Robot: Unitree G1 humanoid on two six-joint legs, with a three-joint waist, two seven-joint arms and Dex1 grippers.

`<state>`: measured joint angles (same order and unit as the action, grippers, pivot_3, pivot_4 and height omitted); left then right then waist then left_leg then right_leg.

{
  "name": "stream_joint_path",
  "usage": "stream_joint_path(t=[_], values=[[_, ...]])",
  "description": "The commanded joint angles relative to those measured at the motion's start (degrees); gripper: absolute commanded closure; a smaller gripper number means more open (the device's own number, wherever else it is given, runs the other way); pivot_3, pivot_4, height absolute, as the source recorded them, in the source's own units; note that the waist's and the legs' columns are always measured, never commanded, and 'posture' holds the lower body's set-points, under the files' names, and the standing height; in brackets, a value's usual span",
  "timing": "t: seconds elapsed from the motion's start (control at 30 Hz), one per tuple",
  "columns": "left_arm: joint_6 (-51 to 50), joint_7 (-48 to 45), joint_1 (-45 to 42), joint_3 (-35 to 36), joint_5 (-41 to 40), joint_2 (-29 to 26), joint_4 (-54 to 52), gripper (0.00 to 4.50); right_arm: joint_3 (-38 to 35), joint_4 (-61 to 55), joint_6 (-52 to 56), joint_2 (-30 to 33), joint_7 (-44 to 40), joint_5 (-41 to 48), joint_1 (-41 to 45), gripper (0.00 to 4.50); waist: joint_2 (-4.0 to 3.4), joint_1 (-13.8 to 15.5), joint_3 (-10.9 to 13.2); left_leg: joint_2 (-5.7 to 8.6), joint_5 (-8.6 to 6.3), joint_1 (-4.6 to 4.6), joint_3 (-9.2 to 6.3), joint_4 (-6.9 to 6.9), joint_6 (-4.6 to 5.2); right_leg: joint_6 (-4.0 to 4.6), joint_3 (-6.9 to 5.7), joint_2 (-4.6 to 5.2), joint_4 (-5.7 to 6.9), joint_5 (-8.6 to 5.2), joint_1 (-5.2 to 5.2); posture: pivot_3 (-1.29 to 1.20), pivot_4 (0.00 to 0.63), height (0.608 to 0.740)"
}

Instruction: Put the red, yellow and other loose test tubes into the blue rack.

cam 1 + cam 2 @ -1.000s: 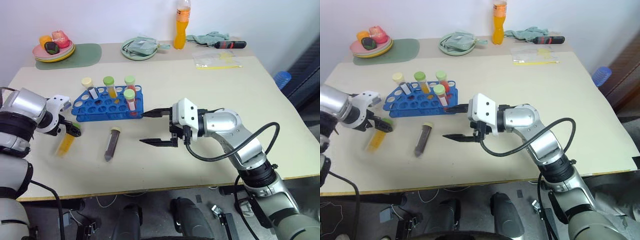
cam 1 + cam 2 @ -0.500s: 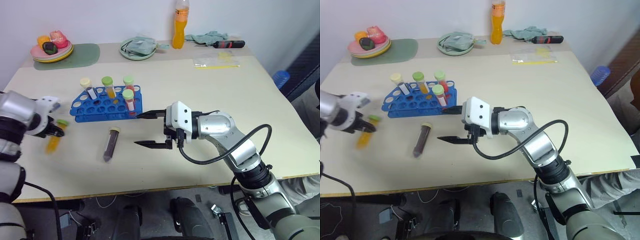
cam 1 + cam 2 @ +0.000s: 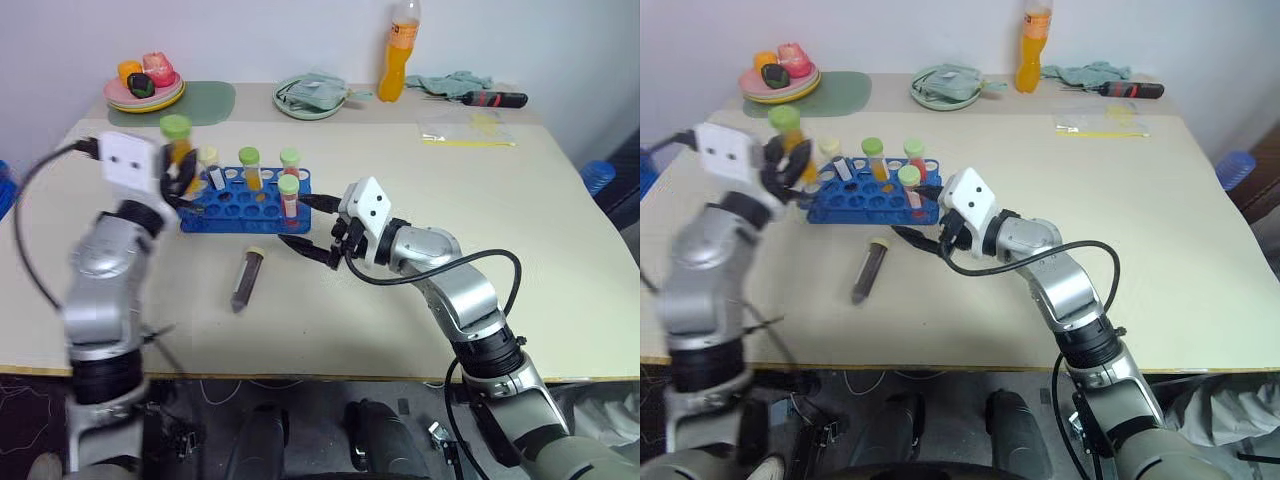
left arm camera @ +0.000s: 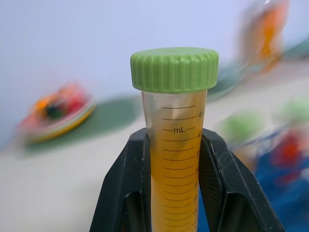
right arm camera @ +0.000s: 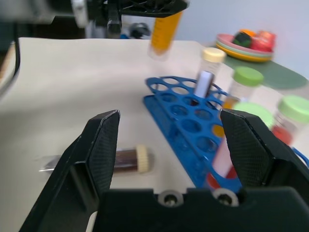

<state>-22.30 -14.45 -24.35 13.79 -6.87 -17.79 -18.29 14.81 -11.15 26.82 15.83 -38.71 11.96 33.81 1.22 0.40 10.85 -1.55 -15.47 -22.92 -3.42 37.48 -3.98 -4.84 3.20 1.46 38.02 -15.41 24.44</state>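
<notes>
The left gripper needs to release the yellow-orange tube in the blue rack's hole [image 3: 249, 205] just in front of the standing yellow tube.
A yellow-orange test tube [image 4: 175, 159] with a green cap stands upright in the air, with my left gripper [image 4: 175, 141] shut on it. It hangs over the left end of the blue rack [image 3: 245, 207], and the held tube [image 3: 180, 150] is above the holes. The rack holds several capped tubes, one of them a red tube [image 3: 290, 203]. A dark tube [image 3: 245, 281] with a cream cap lies loose on the table in front of the rack. My right gripper [image 3: 306, 228] stands open at the rack's right end, nothing between its fingers.
At the back of the table [image 3: 420, 300] are a plate of fruit [image 3: 145, 92] on a green mat, a green plate with a cloth [image 3: 312, 96], an orange bottle [image 3: 400, 50], a screwdriver [image 3: 490, 98] and a plastic bag [image 3: 465, 130].
The left gripper has risen from low at the table's left and swung right to above the rack, turning the yellow tube upright. The right gripper edged towards the rack. The camera view shifted.
</notes>
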Motion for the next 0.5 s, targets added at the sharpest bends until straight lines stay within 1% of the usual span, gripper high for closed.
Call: stream_joint_path(t=[0.03, 0.1, 0.2, 0.37, 0.5], values=[[13.62, 8.80, 0.95, -5.35, 7.90, 4.69, 4.42, 3.75, -1.24, -0.90, 0.27, -0.74, 2.03, -0.16, -0.48, 0.83, -0.03, -0.36, -0.01, -0.01, 0.00, 0.00, -0.01, 0.00, 0.00, 0.00, 0.00, -0.03, 0.01, 0.00, 0.01, 0.00, 0.150, 0.740], [18.71, 11.30, 1.15, -7.45, 10.10, 7.03, 9.09, 3.75, -1.17, -1.33, 0.78, -0.71, 2.70, -0.20, -0.90, 0.83, -0.04, -1.00, -0.02, 0.00, 0.00, 0.09, 0.01, -0.04, 0.01, 0.00, 0.02, -0.04, 0.05, 0.00, 0.00, 0.00, 0.150, 0.740], [23.97, 13.46, -0.20, -8.62, 10.27, 9.87, 15.81, 3.75, -1.46, -2.36, 1.53, -0.31, 3.49, -0.28, -1.74, 0.83, -0.04, -1.34, -0.02, -0.01, 0.00, 0.10, 0.00, -0.04, 0.01, 0.00, 0.02, -0.07, 0.09, 0.00, 0.00, 0.00, 0.150, 0.740], [25.96, 12.85, -1.92, -10.38, 10.12, 10.99, 21.04, 3.75, -1.90, -3.93, 2.79, 0.08, 4.65, -0.24, -2.75, 0.83, -0.04, -1.30, -0.02, -0.01, 0.00, 0.09, -0.02, -0.04, 0.01, 0.00, 0.01, -0.10, 0.09, 0.00, 0.00, 0.00, 0.150, 0.740], [25.32, 13.11, -1.96, -10.70, 9.76, 11.44, 21.82, 3.75, -2.25, -4.96, 3.61, 0.28, 5.53, -0.20, -3.30, 0.83, -0.04, -1.35, -0.02, 0.00, 0.00, 0.08, -0.02, -0.04, 0.01, 0.00, 0.00, -0.10, 0.08, 0.00, -0.01, 0.00, 0.150, 0.740]])
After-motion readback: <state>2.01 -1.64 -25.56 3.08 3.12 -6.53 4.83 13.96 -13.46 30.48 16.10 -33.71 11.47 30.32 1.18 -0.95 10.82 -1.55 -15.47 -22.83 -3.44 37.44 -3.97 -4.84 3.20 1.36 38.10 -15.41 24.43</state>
